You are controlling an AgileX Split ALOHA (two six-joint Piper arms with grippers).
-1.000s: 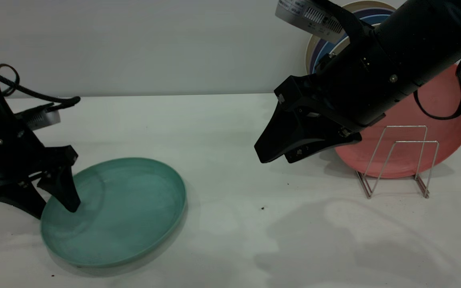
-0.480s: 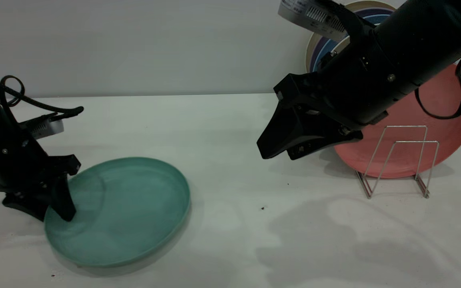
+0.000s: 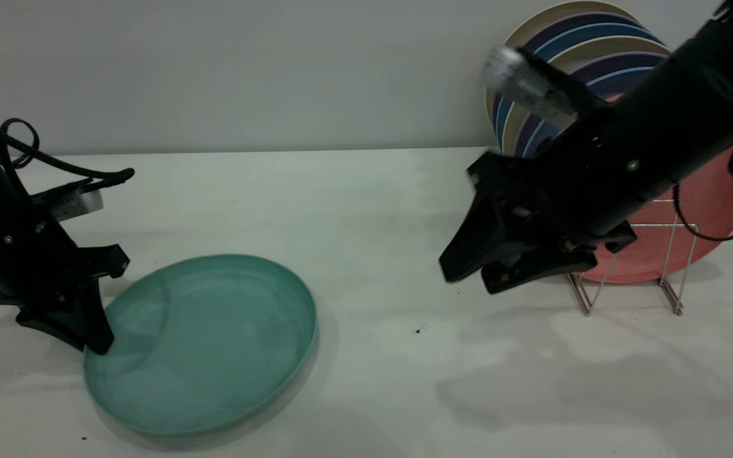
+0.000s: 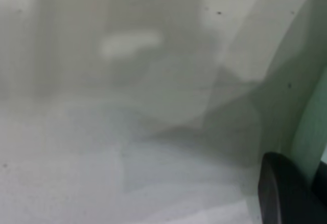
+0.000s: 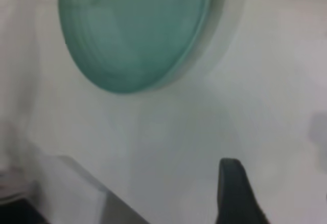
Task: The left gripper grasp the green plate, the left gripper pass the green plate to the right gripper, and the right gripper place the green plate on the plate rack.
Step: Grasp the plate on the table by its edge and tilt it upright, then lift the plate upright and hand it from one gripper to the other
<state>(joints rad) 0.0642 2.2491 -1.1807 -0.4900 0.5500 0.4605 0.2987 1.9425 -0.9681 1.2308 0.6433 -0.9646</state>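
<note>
My left gripper has the green plate. It will let go of it above the white table [image 3: 372, 248], once my right gripper's fingers have closed on the plate's opposite edge.
The green plate [image 3: 207, 343] lies on the white table at the front left; it also shows in the right wrist view [image 5: 138, 29]. My left gripper [image 3: 93, 340] is at the plate's left edge, its fingers closed together on the rim. In the left wrist view one black finger [image 4: 283, 193] lies against the green rim [image 4: 311, 127]. My right gripper [image 3: 471, 277] hangs open and empty low over the table, just left of the plate rack [image 3: 669, 296], well apart from the plate. One of its fingers [image 5: 232, 193] shows in the right wrist view. The right arm hides part of the rack.
A salmon-pink plate [image 3: 716, 184] stands upright in the rack. Blue-striped plates [image 3: 570, 38] stand against the back wall behind it. White tabletop [image 3: 379, 210] lies between the two grippers.
My left gripper's fingers closed from straddling the rim to gripping it, and the plate slid a little right. My right gripper dropped lower and moved right towards the rack.
</note>
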